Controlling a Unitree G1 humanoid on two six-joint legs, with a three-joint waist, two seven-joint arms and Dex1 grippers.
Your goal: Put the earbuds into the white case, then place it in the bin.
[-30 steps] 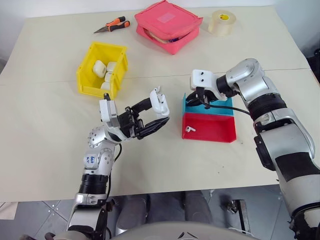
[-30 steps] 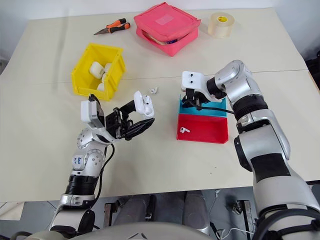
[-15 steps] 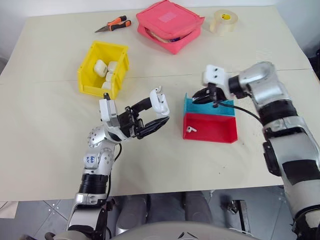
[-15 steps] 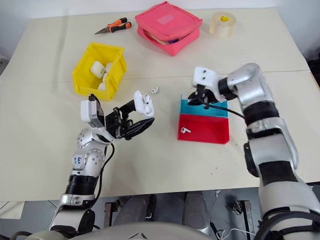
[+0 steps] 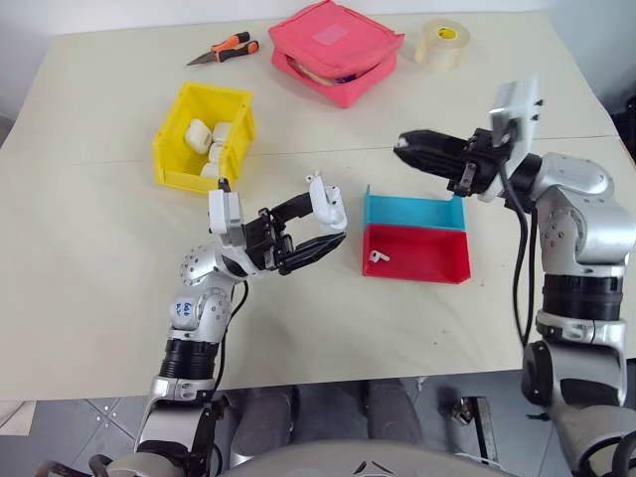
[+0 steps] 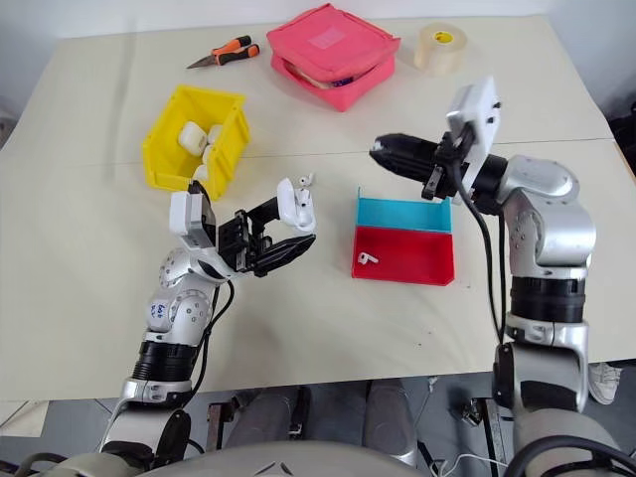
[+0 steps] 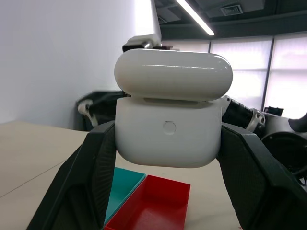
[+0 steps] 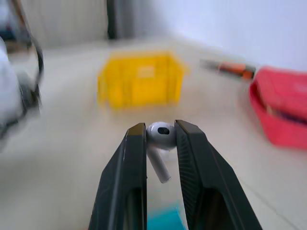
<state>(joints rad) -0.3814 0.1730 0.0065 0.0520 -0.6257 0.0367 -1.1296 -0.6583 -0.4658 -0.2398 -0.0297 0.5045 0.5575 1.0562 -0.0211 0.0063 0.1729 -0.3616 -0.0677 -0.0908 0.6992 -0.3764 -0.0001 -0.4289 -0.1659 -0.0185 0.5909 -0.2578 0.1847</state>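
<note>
My right gripper is going to release the earbud, now hanging above the blue tray, inside the open white case (image 5: 335, 205), under the case's raised lid, between the fingers of my left gripper.
My left gripper (image 5: 316, 227) is shut on the white case (image 5: 324, 205), held above the table with its lid raised; the left wrist view shows the case (image 7: 170, 132) squeezed between both fingers. My right gripper (image 5: 405, 150) hovers above the blue tray (image 5: 412, 211) and points toward the case. It is shut on one of the earbuds (image 8: 160, 135), stem hanging down. Another earbud (image 5: 376, 256) lies in the red tray (image 5: 422, 254). A third earbud (image 6: 306, 179) lies on the table just beyond the case. The yellow bin (image 5: 177, 139) stands at the left with several white cases inside.
A pink zip pouch (image 5: 338, 48), a roll of tape (image 5: 442, 43) and orange-handled pliers (image 5: 224, 48) lie along the far edge of the table. The red and blue trays sit front to back right of centre.
My right gripper has lifted out of the blue tray and swung round to point left toward the case, carrying an earbud. The left gripper and case have moved slightly right.
</note>
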